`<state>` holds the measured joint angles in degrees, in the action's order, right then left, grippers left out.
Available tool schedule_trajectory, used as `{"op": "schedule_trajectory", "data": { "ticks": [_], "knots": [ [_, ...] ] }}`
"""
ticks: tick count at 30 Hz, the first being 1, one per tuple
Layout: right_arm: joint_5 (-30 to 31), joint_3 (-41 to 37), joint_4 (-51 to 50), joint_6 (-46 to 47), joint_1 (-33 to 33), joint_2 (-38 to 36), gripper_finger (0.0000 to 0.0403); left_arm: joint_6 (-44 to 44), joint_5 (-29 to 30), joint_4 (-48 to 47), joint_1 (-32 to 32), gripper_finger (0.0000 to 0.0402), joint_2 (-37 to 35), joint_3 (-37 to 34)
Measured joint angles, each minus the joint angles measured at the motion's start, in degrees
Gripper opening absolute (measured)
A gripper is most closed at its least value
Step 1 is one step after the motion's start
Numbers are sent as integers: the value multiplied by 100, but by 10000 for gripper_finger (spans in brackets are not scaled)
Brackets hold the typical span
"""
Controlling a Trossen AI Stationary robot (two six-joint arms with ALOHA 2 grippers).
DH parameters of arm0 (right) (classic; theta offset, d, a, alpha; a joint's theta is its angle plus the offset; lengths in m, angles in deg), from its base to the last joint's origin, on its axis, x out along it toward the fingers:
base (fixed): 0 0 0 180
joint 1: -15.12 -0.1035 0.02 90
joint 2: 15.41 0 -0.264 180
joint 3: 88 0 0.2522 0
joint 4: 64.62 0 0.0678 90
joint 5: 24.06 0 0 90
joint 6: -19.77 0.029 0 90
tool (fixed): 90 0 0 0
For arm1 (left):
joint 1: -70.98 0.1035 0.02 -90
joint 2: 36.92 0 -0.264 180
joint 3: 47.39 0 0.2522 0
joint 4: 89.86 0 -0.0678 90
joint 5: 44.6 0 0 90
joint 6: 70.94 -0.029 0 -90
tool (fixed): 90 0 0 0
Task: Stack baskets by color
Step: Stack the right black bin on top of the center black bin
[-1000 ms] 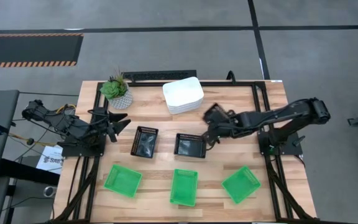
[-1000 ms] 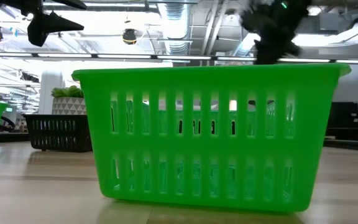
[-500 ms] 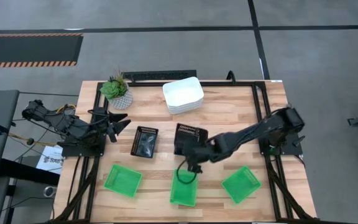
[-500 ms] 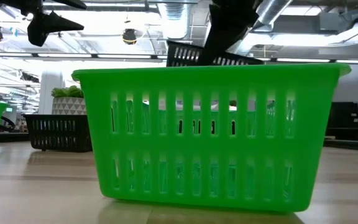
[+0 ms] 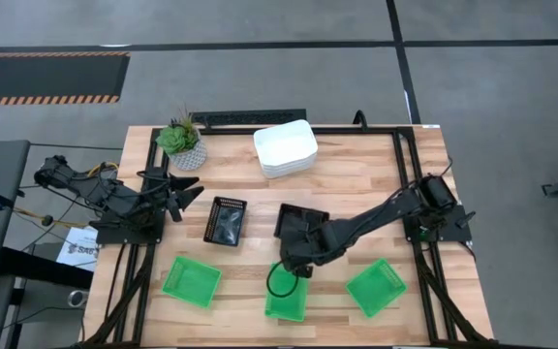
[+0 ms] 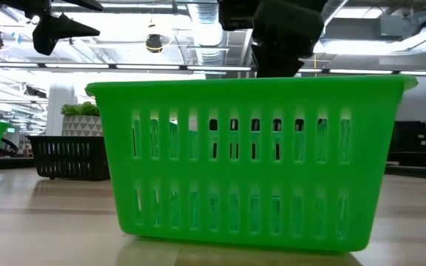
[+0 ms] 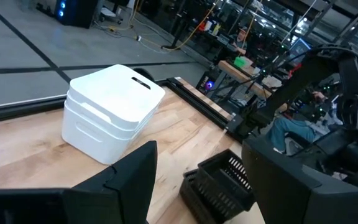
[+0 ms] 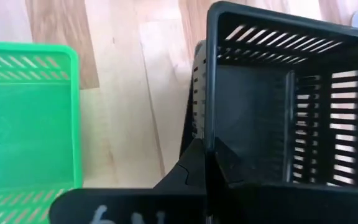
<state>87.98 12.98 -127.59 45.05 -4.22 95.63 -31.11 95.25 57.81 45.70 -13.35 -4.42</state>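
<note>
My right gripper needs to release its black basket inside the black basket (image 5: pixel 297 221) underneath, just past the middle green basket.
My right gripper (image 5: pixel 296 257) is shut on a black perforated basket (image 5: pixel 301 221), just beyond the middle green basket (image 5: pixel 287 293). A second black basket (image 5: pixel 227 221) rests on its base left of it. Two more green baskets (image 5: pixel 191 281) (image 5: pixel 376 287) sit along the near edge. The white baskets (image 5: pixel 286 147) are nested in a stack at the far middle. My left gripper (image 5: pixel 187 189) waits open at the left, touching nothing. My right gripper pinches the rim of the black basket's near wall (image 8: pixel 211 127), one finger inside the basket and one outside. The fingers come from above, slanting down from the table's right. The basket sits tilted in the hold; whether its far end touches the table I cannot tell.
A small potted plant (image 5: pixel 182 141) stands at the far left corner. In the low view the middle green basket (image 6: pixel 250 162) fills the foreground and hides most of the black basket. Bare wood lies between the black baskets and the green row.
My right gripper has swept toward the table's near edge and leftward, rolling its wrist, with the black basket in its hold. The basket rose above the green basket's rim, turned about, and has since sunk lower behind it.
</note>
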Motion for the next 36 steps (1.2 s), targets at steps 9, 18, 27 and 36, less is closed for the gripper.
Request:
{"op": "schedule_trajectory", "data": {
  "ticks": [9,18,27,36],
  "knots": [
    [-371,0,5,163,324,-33,14,-7,2,-2,0,224,2,0],
    [-549,0,37,627,490,-33,15,-29,2,-4,-1,224,0,0],
    [-580,-156,146,639,563,7,26,-104,4,-4,-1,224,2,0],
    [-724,-574,649,513,643,7,28,-107,4,-4,0,224,2,0]
  ]
}}
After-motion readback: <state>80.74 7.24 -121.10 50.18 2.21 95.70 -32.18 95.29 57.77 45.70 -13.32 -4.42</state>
